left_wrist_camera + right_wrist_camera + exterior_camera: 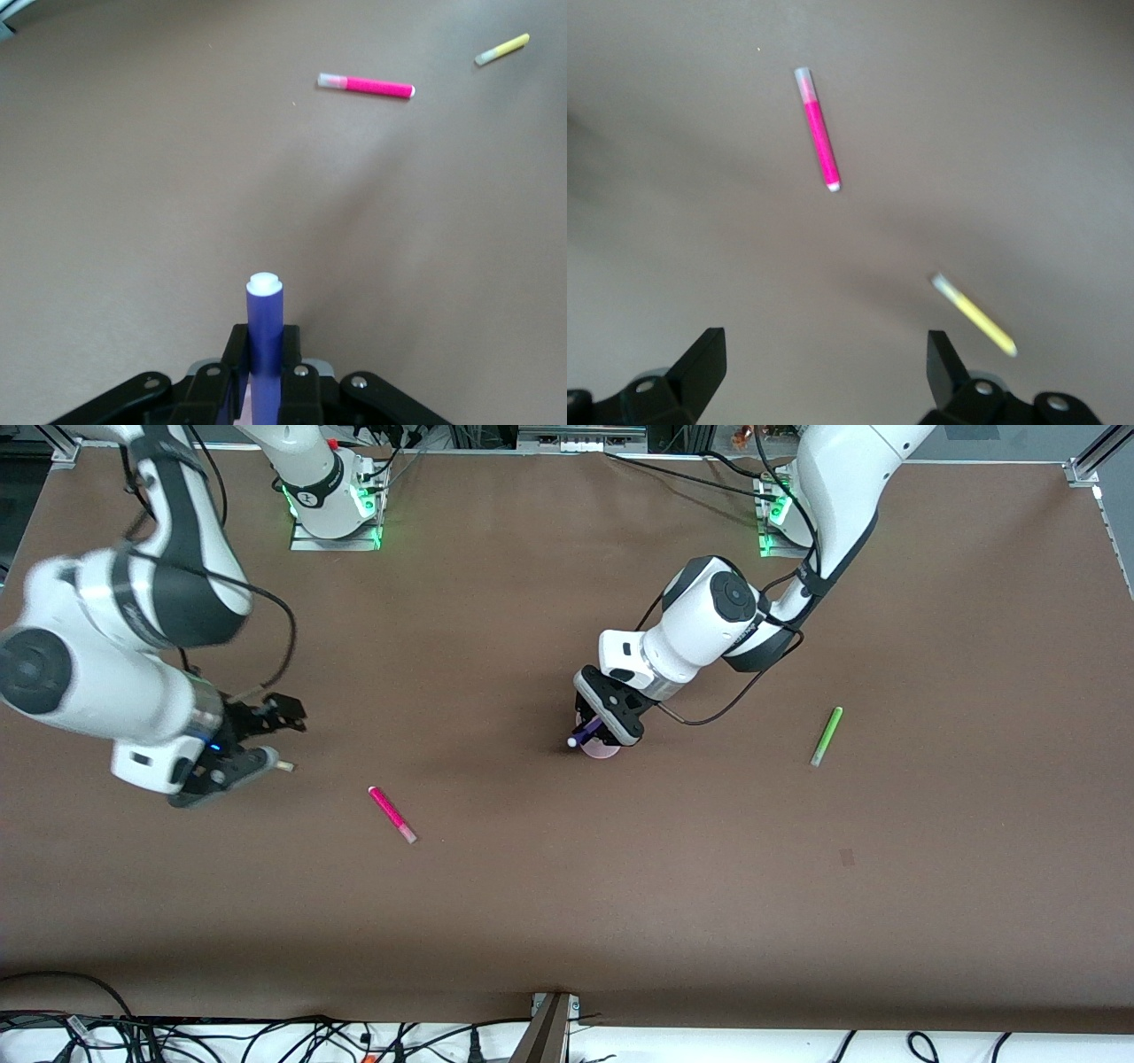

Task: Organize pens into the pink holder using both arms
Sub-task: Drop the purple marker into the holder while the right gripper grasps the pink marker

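Next, I move my right gripper to the magenta pen's white end (pixel 376 794) (pixel 831 175), opposite its pale cap, and close it there.
My left gripper (pixel 595 733) (pixel 263 343) is shut on the dark purple pen (pixel 580 737) (pixel 264 320), whose white tip points away from the wrist. It hangs right over the pink holder (pixel 605 750), which it mostly hides. My right gripper (pixel 280 737) (pixel 824 351) is open with nothing between its fingers, up in the air over the yellow pen (pixel 975 315) (pixel 502 48). In the front view only that pen's pale end (pixel 285 766) shows. The magenta pen (pixel 392 815) (pixel 818 129) (pixel 366 85) lies flat, nearer the front camera. The green pen (pixel 827 736) lies toward the left arm's end.
The brown table (pixel 567 903) carries only the pens and the holder. Cables run along its edge nearest the front camera (pixel 266 1036). The two arm bases (pixel 335 509) (pixel 784 518) stand at the edge farthest from that camera.
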